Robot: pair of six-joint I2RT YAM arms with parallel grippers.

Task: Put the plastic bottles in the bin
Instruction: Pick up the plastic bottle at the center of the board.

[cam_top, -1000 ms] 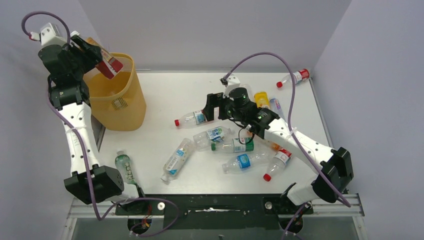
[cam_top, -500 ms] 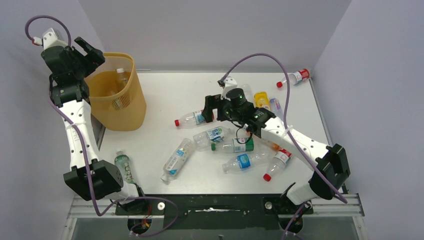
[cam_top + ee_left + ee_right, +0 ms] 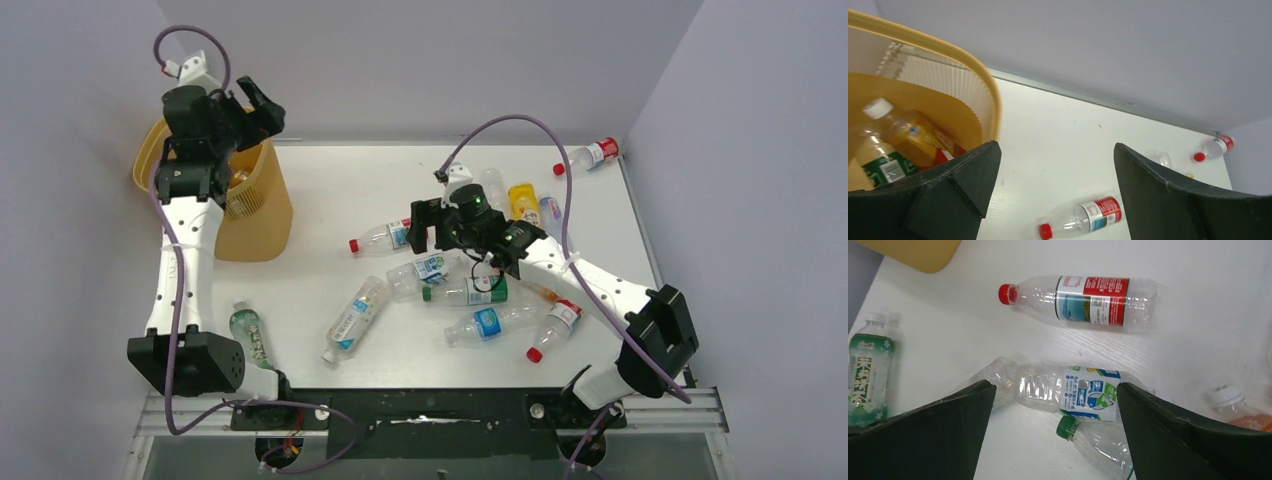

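Observation:
The robot's right gripper needs to next close on the body [image 3: 500, 205], near the neck, of the clear unlabelled bottle lying beside the yellow-labelled bottle.
My left gripper [image 3: 262, 108] hangs open and empty above the right rim of the yellow bin [image 3: 255, 215]. In the left wrist view the bin [image 3: 945, 47] holds a white-capped orange bottle [image 3: 885, 127] and a green-labelled one [image 3: 884, 169]. My right gripper [image 3: 413, 226] is open above the table, beside a red-capped clear bottle [image 3: 383, 237]. In the right wrist view a blue-and-green-labelled bottle [image 3: 1073, 390] and a green-capped bottle [image 3: 1088, 437] lie below its open jaws. The red-labelled bottle [image 3: 1083, 300] lies further off.
Several more bottles lie around the table's middle and right [image 3: 490, 322]. A green tea bottle [image 3: 250, 335] lies by the left arm's base. A red-labelled bottle [image 3: 590, 155] rests at the far right corner. Grey walls close in on the left, back and right.
My left gripper opened and let a red-labelled bottle drop into the bin, then swung right from the bin's left side to above its right rim. The right gripper drifted slightly left.

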